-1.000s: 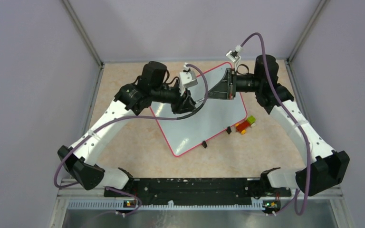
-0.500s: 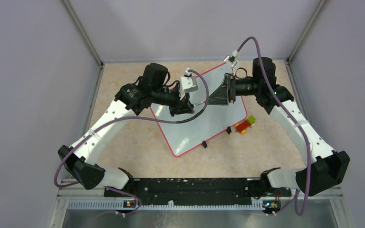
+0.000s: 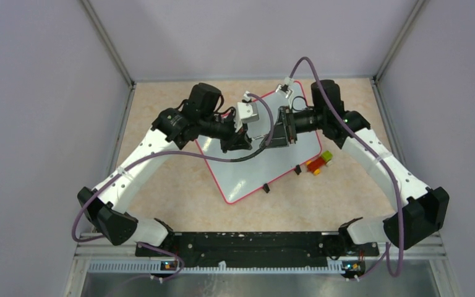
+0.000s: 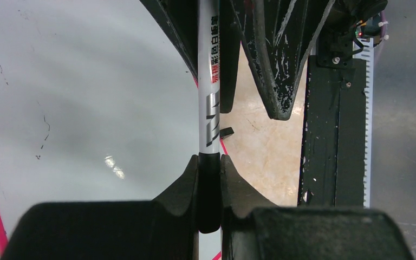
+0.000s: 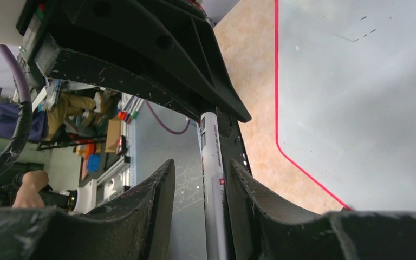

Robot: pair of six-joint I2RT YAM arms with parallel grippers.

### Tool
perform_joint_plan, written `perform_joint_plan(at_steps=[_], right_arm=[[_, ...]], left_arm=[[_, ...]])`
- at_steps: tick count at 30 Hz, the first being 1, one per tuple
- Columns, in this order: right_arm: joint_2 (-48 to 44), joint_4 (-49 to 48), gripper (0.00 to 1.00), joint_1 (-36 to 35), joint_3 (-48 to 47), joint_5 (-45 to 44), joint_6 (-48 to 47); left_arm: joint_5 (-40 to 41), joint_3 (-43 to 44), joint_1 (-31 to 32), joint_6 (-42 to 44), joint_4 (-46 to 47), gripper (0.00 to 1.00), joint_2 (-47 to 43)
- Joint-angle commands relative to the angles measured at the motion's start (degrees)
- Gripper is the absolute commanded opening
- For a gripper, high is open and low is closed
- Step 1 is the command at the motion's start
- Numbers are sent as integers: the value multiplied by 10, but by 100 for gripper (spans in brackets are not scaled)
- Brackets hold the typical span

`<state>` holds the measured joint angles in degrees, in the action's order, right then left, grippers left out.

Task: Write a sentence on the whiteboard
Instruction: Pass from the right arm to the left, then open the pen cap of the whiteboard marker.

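Observation:
My left gripper is holding the marker's black end and a cap covers the marker's tip, so next my right gripper grips the marker's body (image 4: 208,81) and pulls it free before writing.
The whiteboard (image 3: 253,170), white with a thin red frame, lies tilted on the table. It also shows in the left wrist view (image 4: 86,81) and the right wrist view (image 5: 357,108). The sentence does not show; I see only a few faint black specks. My left gripper (image 3: 246,142) (image 4: 209,162) is shut on the black end of a white marker (image 4: 208,81) held above the board. My right gripper (image 3: 269,138) (image 5: 200,168) is open, with the marker's barrel (image 5: 209,141) between its fingers, close to the right finger (image 5: 244,179).
Red, yellow and green blocks (image 3: 318,162) lie just off the board's right edge. Two black feet (image 3: 265,187) stick out on the board's near edge. Purple cables (image 3: 235,158) hang from both wrists. Metal posts and grey walls enclose the table.
My right gripper has moved left toward the left gripper, and its open fingers now sit around the marker's barrel. The left gripper has kept its hold and barely moved.

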<state>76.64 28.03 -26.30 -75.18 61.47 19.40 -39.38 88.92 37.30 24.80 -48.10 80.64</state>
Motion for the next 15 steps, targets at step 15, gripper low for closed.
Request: perform_joint_plan(at_steps=[15], right_arm=[[4, -28, 57, -6, -43, -1, 6]], left_arm=[[-16, -3, 8, 13, -8, 0, -11]])
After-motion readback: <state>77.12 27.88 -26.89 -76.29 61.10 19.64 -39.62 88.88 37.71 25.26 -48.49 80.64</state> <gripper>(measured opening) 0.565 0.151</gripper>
